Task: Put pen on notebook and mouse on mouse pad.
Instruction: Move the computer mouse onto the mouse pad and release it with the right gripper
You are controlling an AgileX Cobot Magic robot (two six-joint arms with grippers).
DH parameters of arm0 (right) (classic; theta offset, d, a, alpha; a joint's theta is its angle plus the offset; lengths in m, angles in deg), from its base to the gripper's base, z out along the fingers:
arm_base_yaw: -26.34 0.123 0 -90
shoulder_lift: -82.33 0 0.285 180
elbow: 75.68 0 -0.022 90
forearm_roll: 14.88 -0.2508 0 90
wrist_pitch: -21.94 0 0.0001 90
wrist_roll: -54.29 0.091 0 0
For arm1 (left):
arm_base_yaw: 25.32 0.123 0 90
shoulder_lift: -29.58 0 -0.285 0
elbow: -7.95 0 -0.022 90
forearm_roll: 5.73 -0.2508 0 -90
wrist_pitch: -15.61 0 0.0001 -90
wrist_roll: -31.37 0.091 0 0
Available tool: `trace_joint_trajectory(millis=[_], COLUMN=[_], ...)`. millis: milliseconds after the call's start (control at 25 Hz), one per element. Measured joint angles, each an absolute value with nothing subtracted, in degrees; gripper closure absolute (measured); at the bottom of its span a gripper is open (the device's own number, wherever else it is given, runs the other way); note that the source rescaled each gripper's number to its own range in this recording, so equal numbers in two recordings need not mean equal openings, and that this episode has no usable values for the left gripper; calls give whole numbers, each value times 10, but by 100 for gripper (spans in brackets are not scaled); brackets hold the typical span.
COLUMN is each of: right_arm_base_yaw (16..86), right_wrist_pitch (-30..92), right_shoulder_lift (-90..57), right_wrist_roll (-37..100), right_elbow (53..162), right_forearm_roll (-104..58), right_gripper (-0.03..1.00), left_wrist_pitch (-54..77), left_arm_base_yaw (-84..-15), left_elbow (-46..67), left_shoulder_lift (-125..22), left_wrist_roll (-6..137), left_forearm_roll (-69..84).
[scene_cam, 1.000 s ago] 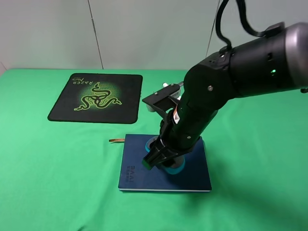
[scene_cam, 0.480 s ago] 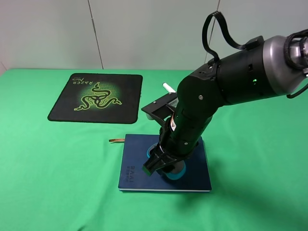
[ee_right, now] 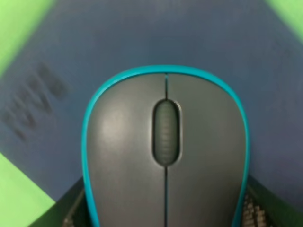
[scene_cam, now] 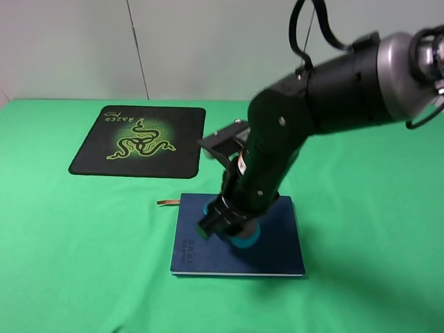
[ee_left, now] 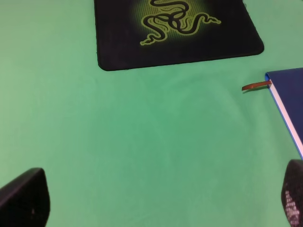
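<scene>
My right gripper will release the mouse onto the mouse pad, partly on top of the green snake logo (scene_cam: 156, 142). The mouse is now over the navy notebook.
The mouse (ee_right: 165, 142), dark grey on top with a teal rim, sits between the fingers of my right gripper (ee_right: 165, 210), which is shut on its sides. Under it lies the navy notebook (scene_cam: 277, 243), blurred in the right wrist view. From the high view the right gripper (scene_cam: 225, 225) reaches across over the notebook, and only a teal edge of the mouse (scene_cam: 244, 240) shows. The black mouse pad (scene_cam: 139, 141) with the green snake logo lies at the back left. My left gripper (ee_left: 158, 208) hangs open over bare cloth. The pen is hidden behind the right arm.
A green cloth (scene_cam: 83, 263) covers the whole table. The notebook's brown ribbon (scene_cam: 167, 202) sticks out of its left side towards the mouse pad (ee_left: 175, 28). The notebook's corner (ee_left: 289, 94) shows in the left wrist view. A grey wall runs along the back.
My right arm has swung left over the notebook, and the mouse has shifted left with the gripper. The pen, visible half a second ago behind the arm, is now covered.
</scene>
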State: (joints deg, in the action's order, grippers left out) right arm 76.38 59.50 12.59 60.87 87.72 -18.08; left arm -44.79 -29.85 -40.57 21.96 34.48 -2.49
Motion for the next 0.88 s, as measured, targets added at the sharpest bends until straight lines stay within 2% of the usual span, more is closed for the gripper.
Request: trace_joint_trajectory(millis=[320, 880], right_arm_base_yaw=[764, 764], right_wrist_pitch=[666, 725], right_shoulder_lift=[164, 407], right_wrist_roll=[607, 579], right_elbow=[1046, 1416], right_forearm_roll=[-183, -178], right_gripper=[43, 43], left_wrist_pitch=[-448, -448], left_arm_base_yaw=[-298, -298], left_elbow=[-406, -406], left_shoulder_lift=[220, 220], left_wrist_roll=[345, 345], left_forearm_roll=[-25, -25])
